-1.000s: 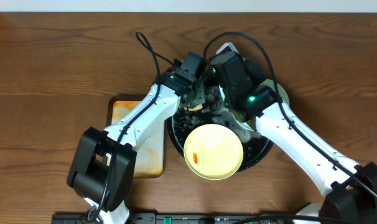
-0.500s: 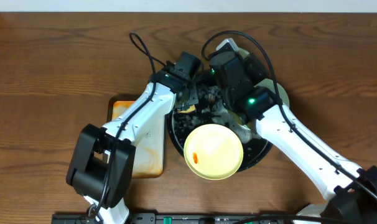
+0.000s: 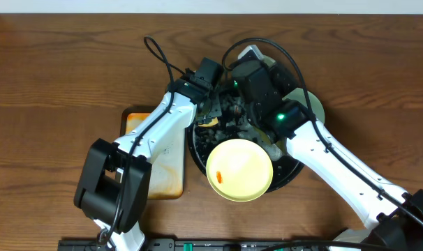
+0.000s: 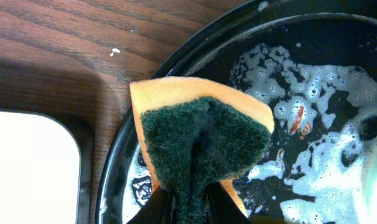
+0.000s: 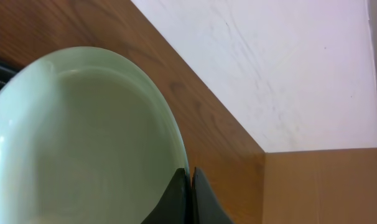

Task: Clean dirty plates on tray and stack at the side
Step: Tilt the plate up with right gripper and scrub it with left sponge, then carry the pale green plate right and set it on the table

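Note:
My right gripper is going to release the mint-green plate, now held tilted by its rim, on the bare wood tabletop (image 3: 381, 122) to the right of the other mint-green plate.
The pale yellow plate (image 3: 239, 169), with an orange smear at its left edge, lies in the front of the round black tray (image 3: 290, 172). The tray's floor is wet with white foam in the left wrist view (image 4: 123, 155). My left gripper (image 4: 187, 205) is shut on an orange and green sponge (image 4: 201, 137), held over the tray's back left rim; it also shows overhead (image 3: 215, 115). My right gripper (image 5: 190, 177) is shut on the rim of a mint-green plate (image 5: 83, 143), held tilted. Another mint-green edge (image 3: 314, 104) shows by the tray's right rim, under my right arm.
A rectangular black-rimmed tray with an orange-stained white surface (image 3: 162, 167) stands left of the round tray, its corner in the left wrist view (image 4: 27, 168). Brown wood tabletop (image 3: 58, 77) lies all around. The table's far edge meets a white wall (image 5: 269, 56).
My left gripper with the sponge has shifted a little to the left and back. My right arm has moved slightly toward the front left. The yellow plate has not moved.

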Controlling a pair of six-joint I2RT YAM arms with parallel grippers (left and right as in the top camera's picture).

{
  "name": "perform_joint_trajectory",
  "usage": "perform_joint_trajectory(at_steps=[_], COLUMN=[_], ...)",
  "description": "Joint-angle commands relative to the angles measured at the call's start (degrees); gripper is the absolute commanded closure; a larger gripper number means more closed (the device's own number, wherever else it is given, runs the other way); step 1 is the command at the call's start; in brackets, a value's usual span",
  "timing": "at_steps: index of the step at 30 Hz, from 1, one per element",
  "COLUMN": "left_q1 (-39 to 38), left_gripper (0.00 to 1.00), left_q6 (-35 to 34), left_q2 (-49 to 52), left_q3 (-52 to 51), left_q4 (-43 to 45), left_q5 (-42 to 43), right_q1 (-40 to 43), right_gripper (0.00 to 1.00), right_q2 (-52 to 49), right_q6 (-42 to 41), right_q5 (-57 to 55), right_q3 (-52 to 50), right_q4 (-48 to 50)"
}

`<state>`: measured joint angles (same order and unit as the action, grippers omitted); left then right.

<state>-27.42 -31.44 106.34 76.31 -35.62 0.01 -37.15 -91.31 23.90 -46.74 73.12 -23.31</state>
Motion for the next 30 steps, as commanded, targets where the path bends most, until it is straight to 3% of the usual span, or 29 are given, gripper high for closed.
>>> perform_joint_trajectory(at_steps=[1, 14, 23, 30], left_q1=[0.4, 0.4, 0.4, 0.4], left_gripper=[0.84, 0.84, 0.84, 0.84], left_q6=[0.8, 0.8, 0.8, 0.8], left_q2=[0.8, 0.8, 0.8, 0.8], left_q3=[-0.9, -0.9, -0.9, -0.9], left_q4=[0.0, 0.2, 0.3, 0.1], left_q5=[-0.9, -0.9, -0.9, -0.5], right_q1=[-0.3, 0.1, 2.3, 10.2], right_gripper=[0.99, 0.99, 0.99, 0.99], right_q2=[1.8, 2.0, 1.9, 3.8], right_q6=[0.8, -5.3, -10.3, -27.5], right_q5=[1.9, -1.1, 4.7, 11.0], right_q3=[1.4, 1.4, 1.4, 1.4], right_q4=[0.1, -3.0, -4.4, -9.5])
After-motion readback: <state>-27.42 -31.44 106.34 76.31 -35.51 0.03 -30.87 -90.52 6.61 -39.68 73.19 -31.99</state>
